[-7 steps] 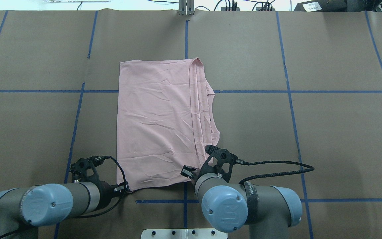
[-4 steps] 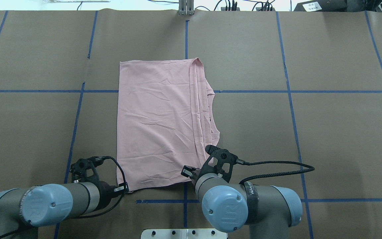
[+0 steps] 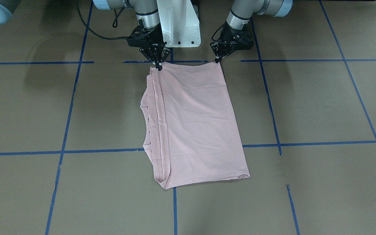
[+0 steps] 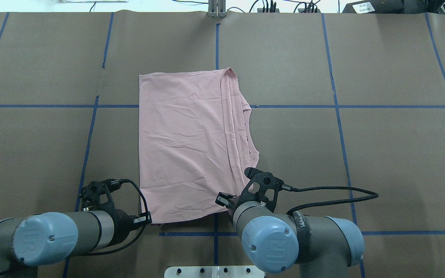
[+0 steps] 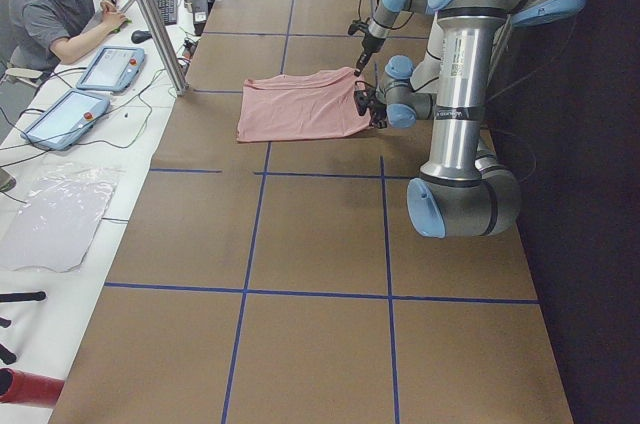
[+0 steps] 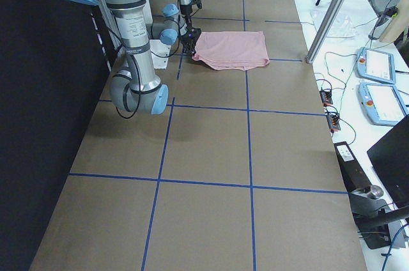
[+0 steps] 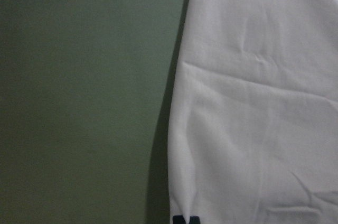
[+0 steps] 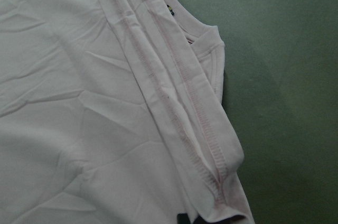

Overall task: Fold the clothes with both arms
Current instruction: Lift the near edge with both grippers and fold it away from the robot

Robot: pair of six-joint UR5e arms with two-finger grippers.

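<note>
The robot will use its left gripper to put the pale pink T-shirt down between the long blue tape line and the white pedestal base (image 3: 185, 99).
The pale pink T-shirt (image 3: 194, 124) lies folded into a rectangle on the brown table, also seen in the overhead view (image 4: 184, 143). Its ribbed neck (image 4: 251, 133) and stacked hems face my right side. The dog print is folded inside; only a dark speck shows by the neck (image 8: 169, 8). My left gripper (image 3: 216, 60) is shut on the shirt's near left corner, also in the overhead view (image 4: 148, 221). My right gripper (image 3: 158, 67) is shut on the near right corner, which is slightly raised (image 8: 222, 203).
The white pedestal base (image 3: 178, 26) stands just behind the grippers. Blue tape lines (image 4: 334, 106) grid the table. A metal post (image 4: 216, 9) stands at the far edge. An operator (image 5: 60, 4) sits with tablets (image 5: 110, 66) beyond the far edge.
Both arms have risen slightly. The shirt's near edge has moved with them, a little right and nearer.
</note>
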